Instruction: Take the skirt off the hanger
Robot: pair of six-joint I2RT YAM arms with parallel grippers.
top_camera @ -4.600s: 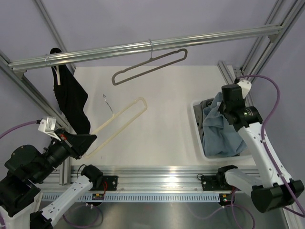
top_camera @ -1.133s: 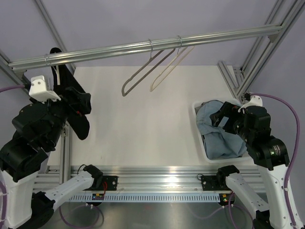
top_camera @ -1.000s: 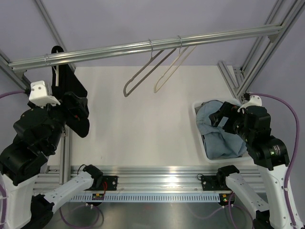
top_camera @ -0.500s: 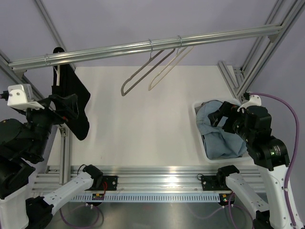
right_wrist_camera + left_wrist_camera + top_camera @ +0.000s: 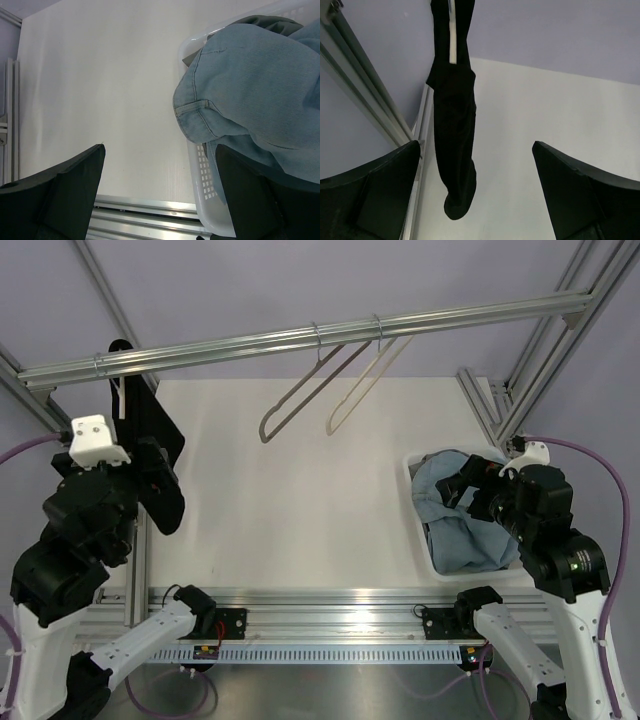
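Observation:
The black garment's hanger hooks over the rail, far from my right gripper, so my left gripper should grab the garment's near end (image 5: 454, 107) and lift both clear.
The grey-taupe hanger (image 5: 264, 428) hangs bare from the overhead rail (image 5: 250, 343), near its middle. Of the skirt I see only a strip of dark grey fabric (image 5: 265, 21) under the jeans in the white basket (image 5: 200, 175). My left gripper (image 5: 158, 462) is raised at the left, close beside a hanging black garment (image 5: 165, 510). In the left wrist view its fingers (image 5: 370, 195) stand wide apart and open, with that garment (image 5: 454, 150) ahead of them, apart. My right gripper (image 5: 160, 195) hovers open over the basket's left rim (image 5: 415, 510) and holds nothing.
A paler cream hanger (image 5: 333, 423) hangs bare right of the taupe one. Light blue jeans (image 5: 460, 535) fill the basket at the right. The black garment hangs on its own pale hanger (image 5: 452, 30) by the left frame post (image 5: 365, 95).
My left arm has swung from the far left back toward the black garment. The two bare hangers sway slightly on the rail. The right arm has risen and shifted sideways, and its gripper has opened.

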